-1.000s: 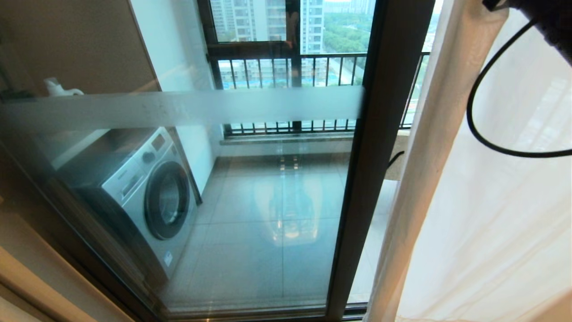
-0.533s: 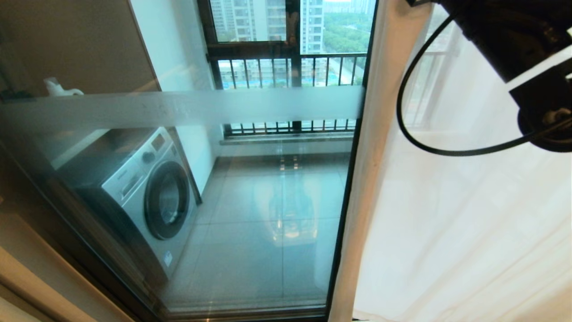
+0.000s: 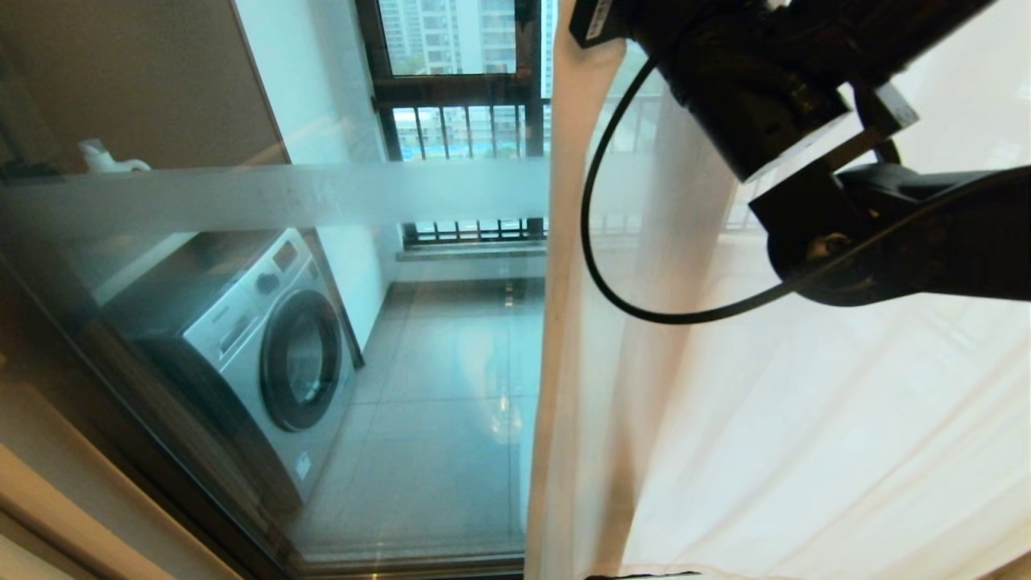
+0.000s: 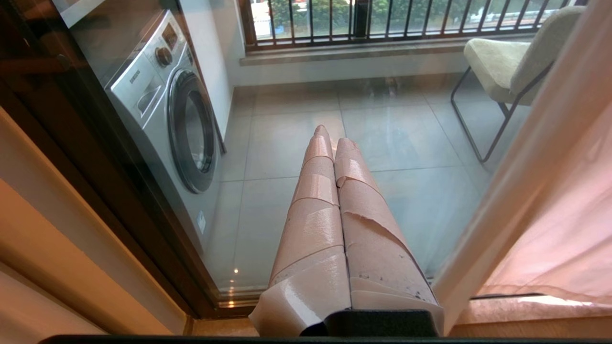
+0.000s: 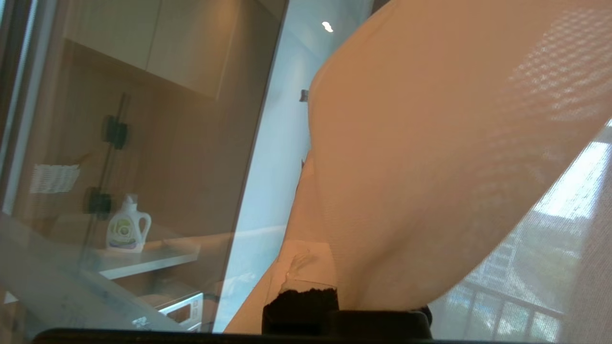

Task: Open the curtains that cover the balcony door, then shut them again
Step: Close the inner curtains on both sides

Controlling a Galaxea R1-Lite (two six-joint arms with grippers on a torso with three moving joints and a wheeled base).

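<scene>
Next, my right gripper releases the curtain's leading edge, now near the balcony door's middle, before the railing window, just past its dark post (image 3: 649, 72).
The sheer white curtain (image 3: 805, 443) hangs over the right half of the head view, its leading edge (image 3: 556, 322) near the middle of the balcony door (image 3: 322, 193). The door's glass with its frosted band stays uncovered on the left. My right gripper (image 3: 600, 22) is high up at the curtain's leading edge. In the right wrist view the fabric (image 5: 430, 143) is draped tightly over its fingers, which are shut on it. My left gripper (image 4: 330, 138) hangs low in front of the glass, its tape-wrapped fingers shut on nothing, with the curtain (image 4: 564, 215) beside it.
Behind the glass stand a washing machine (image 3: 266, 346), a detergent bottle (image 5: 126, 224) on a shelf, a padded chair (image 4: 507, 57) and the black-barred railing window (image 3: 467, 121). A black cable (image 3: 644, 302) loops from my right arm (image 3: 886, 242). A tan strip (image 3: 48, 515) runs along the door's left side.
My right arm has swung left across the top of the view, drawing the curtain's edge with it. The curtain now covers the door's dark upright and more glass.
</scene>
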